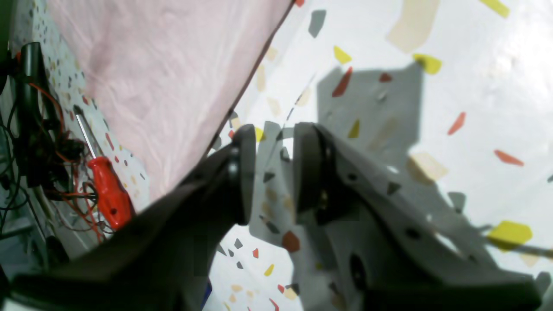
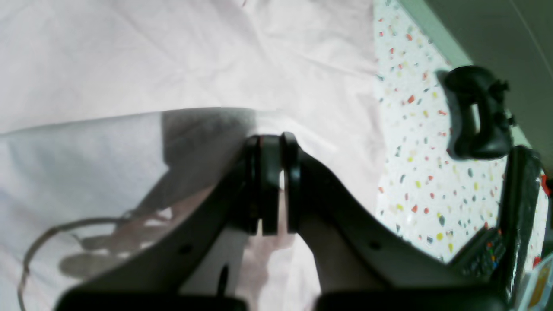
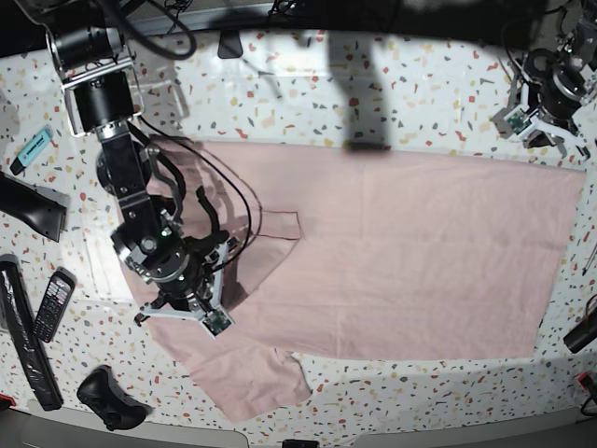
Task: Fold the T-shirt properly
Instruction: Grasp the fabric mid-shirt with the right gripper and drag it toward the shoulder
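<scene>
The robot's right gripper needs to let go of the sleeve edge between the folded flap's corner and the T-shirt's near edge (image 3: 312,199). The held cloth is still low on the shirt's left end, so it needs to be dragged there first.
The pale pink T-shirt (image 3: 401,252) lies spread, plain side up, across the speckled table (image 3: 420,93), with a sleeve (image 3: 252,378) pointing to the front edge. My right gripper (image 3: 191,313) is low on the shirt's left end. In the right wrist view it (image 2: 272,138) is shut, and a thin sliver of pink cloth (image 2: 302,65) shows between its pads. My left gripper (image 3: 536,117) hangs at the far right corner, off the shirt. In the left wrist view it (image 1: 274,129) is open over bare table, with the shirt's edge (image 1: 173,86) up to its left.
A black game controller (image 3: 107,397) and a remote (image 3: 51,303) lie at the front left; the controller (image 2: 477,114) also shows beside the shirt. A red-handled screwdriver (image 1: 108,190) and loose wires lie beyond the shirt's right end. A teal marker (image 3: 33,147) lies far left.
</scene>
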Tool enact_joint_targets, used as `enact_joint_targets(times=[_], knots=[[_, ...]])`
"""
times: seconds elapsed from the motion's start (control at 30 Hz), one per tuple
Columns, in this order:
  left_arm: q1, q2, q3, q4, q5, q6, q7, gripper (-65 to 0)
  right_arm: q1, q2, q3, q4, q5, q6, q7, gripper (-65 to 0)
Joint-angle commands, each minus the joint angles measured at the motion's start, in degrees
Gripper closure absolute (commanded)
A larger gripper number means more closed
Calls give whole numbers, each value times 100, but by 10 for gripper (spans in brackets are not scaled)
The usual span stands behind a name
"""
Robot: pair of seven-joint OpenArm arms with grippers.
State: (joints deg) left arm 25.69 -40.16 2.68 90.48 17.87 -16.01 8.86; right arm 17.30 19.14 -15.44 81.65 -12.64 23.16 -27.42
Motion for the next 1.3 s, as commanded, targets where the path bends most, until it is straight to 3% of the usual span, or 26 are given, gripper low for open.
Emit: enact_joint_targets(times=[0.0,0.37,0.67,0.83,1.27], knots=[[-13,-94,-48,74,13,39,-31,-146,79,39,42,166,-20,-46,37,0],[-15,-96,-48,74,13,39,-33,-146,-1281,52,42,1897,-17,-48,-538,0],[-15,-94,-48,74,13,39,-35,-146,-2225,37,42,2529,4,-52,-671,0],[-15,-96,-48,74,15,39,-76,-146,-2531,2,42,2765,686,-48,-702,0],[-15,-96,-48,74,17,37,-79,-146,-2603,-909,42,2763,1029,-22,-758,0]])
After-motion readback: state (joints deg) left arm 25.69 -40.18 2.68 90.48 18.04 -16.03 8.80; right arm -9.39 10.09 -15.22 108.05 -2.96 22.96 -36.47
